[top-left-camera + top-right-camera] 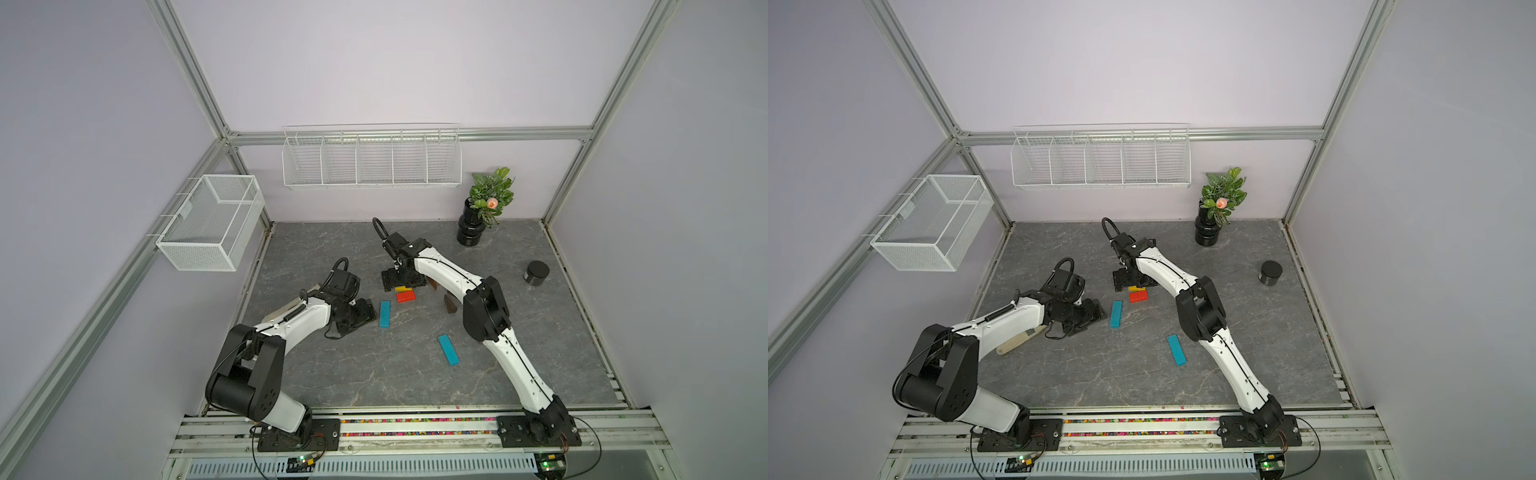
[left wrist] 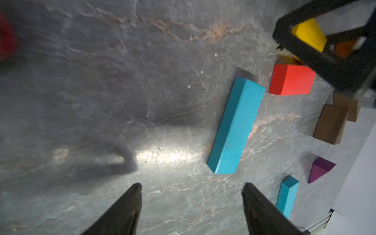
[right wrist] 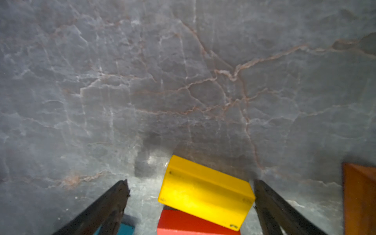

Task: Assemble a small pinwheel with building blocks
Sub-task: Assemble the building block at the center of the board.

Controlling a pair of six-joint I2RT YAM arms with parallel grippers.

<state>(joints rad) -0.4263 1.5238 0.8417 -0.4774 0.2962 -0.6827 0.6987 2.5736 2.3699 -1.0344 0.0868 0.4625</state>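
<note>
Next, my right gripper closes on the yellow block's ends (image 3: 166, 184) and turns it square to the red block, because it sits at a slant against the red block.
No pinwheel figure shows; the building blocks lie scattered on the grey table. My right gripper (image 1: 401, 283) (image 3: 190, 183) is open and straddles a yellow block (image 3: 205, 193) (image 1: 402, 288), which lies askew with a gap on one side. A red block (image 1: 405, 296) (image 3: 193, 225) sits right against it. One teal bar (image 1: 385, 313) (image 2: 236, 126) lies just ahead of my left gripper (image 1: 365, 313) (image 2: 191, 187), which is open and empty. A second teal bar (image 1: 448, 349) lies nearer the front. Brown wedges (image 1: 450, 304) (image 2: 330, 124) and a purple wedge (image 2: 320, 168) lie by the right arm.
A black round jar (image 1: 536, 272) stands at the right. A black vase with a plant (image 1: 471, 226) is at the back right. A beige flat board (image 1: 1019, 340) lies under the left arm. Wire baskets (image 1: 370, 160) hang on the back and left walls.
</note>
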